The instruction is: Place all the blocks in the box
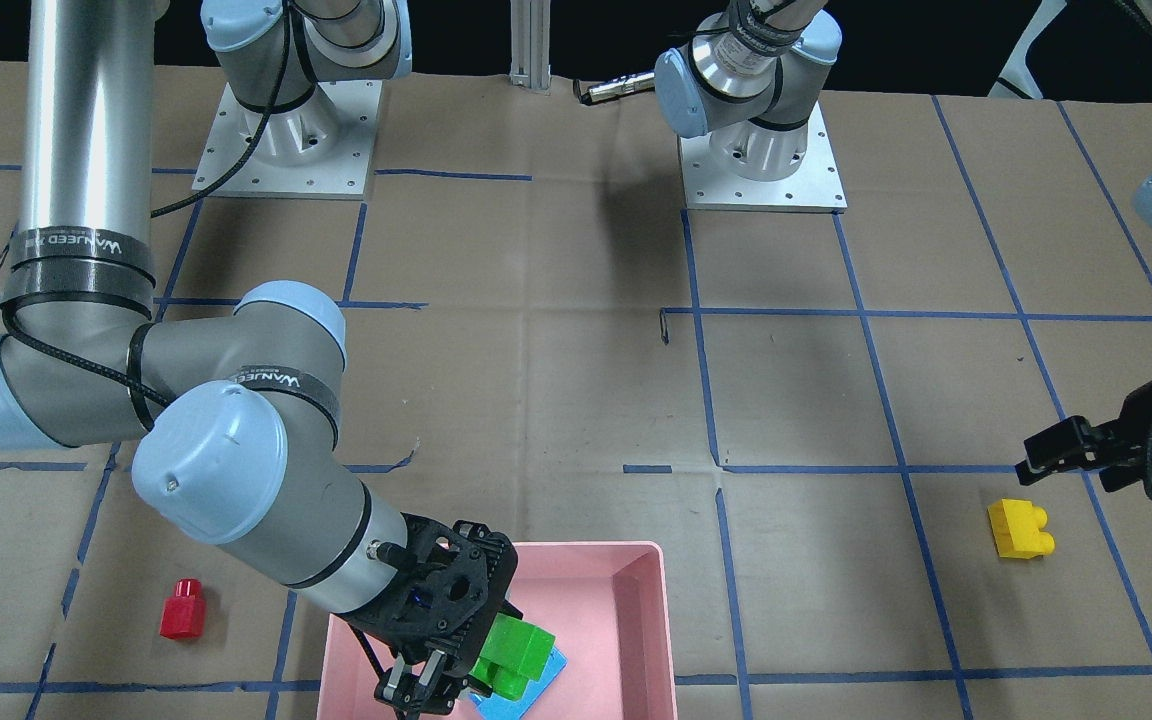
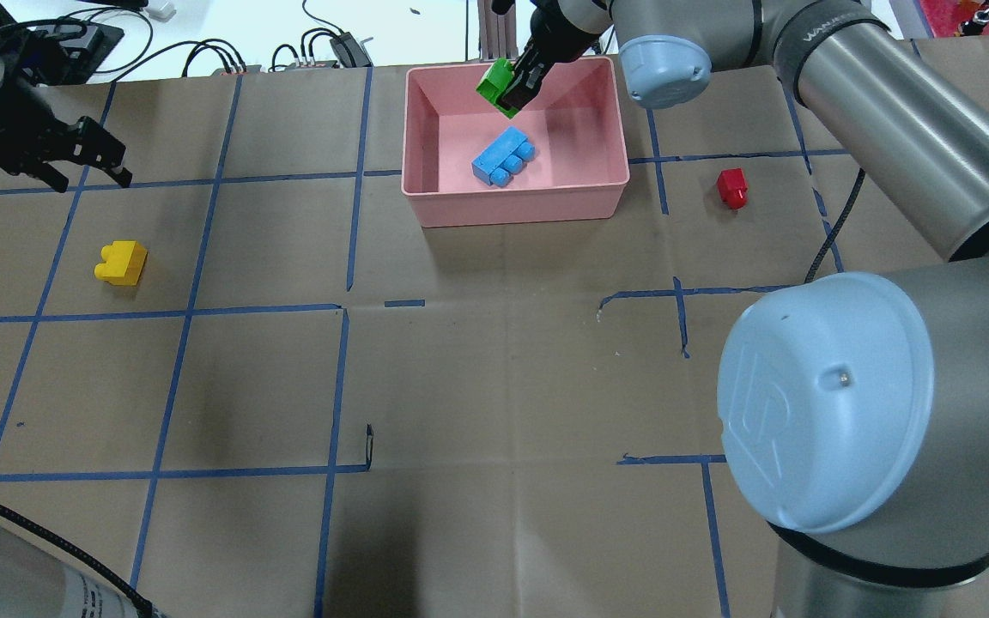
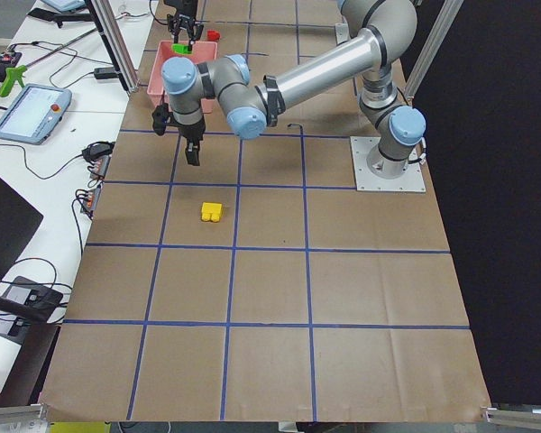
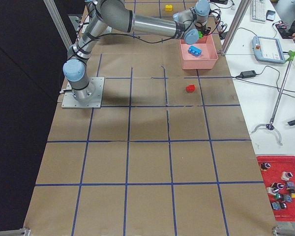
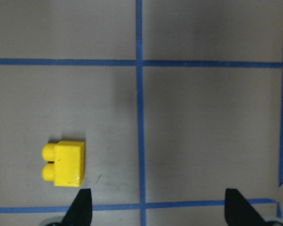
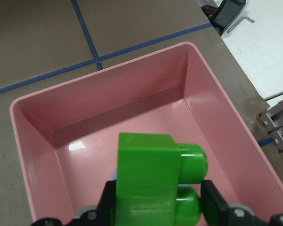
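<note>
Next, I lower my left gripper to the yellow block and close it across the block, between the yellow block's round studs (image 1: 1041,518) (image 5: 48,172) and its flat opposite side.
My right gripper (image 2: 518,88) is shut on the green block (image 2: 497,84) and holds it above the pink box (image 2: 516,206); the block also shows in the right wrist view (image 6: 153,181) over the box floor (image 6: 146,117). The light-blue block (image 2: 503,155) lies inside the box. The red block (image 2: 731,187) lies on the table to the box's right. The yellow block (image 2: 121,262) lies at the left; it shows in the left wrist view (image 5: 65,163). My left gripper (image 2: 87,159) is open and empty, hovering above and apart from the yellow block.
Brown cardboard with blue tape lines covers the table (image 2: 460,360). Cables and devices (image 2: 323,43) lie beyond the far edge. The arm bases (image 1: 761,150) stand on the robot's side.
</note>
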### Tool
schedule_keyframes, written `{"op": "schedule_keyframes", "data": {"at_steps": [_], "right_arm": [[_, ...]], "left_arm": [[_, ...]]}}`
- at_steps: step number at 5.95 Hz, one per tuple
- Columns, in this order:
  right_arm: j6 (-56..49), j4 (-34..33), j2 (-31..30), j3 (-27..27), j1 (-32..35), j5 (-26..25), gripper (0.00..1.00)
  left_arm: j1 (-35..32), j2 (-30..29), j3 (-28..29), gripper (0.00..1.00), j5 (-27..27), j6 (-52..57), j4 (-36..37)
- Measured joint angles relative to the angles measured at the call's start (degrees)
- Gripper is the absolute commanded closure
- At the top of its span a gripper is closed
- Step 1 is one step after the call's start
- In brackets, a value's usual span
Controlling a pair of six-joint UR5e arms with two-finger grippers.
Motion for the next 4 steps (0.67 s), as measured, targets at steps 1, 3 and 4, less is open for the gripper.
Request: {"op": "schedule_keyframes", "data": {"at_steps": [1,3,4], "right_arm": [[-0.33,0.09,-0.12,-0.07,0.04,-0.3,0.0],[-0.52,0.21,-0.52,0.26,0.07,-0.09,0.0],[-0.36,0.67,-1.24,0.47,-0.01,1.12,0.0]], "left_arm": [[2.88,-0.61,-1.52,0.0,0.17,5.21,1.85],[4.71,-5.51,-2.18,0.0,0.87,7.51,8.22],[4.76,-8.57,-2.09,0.0,1.09,7.41,11.6]]}}
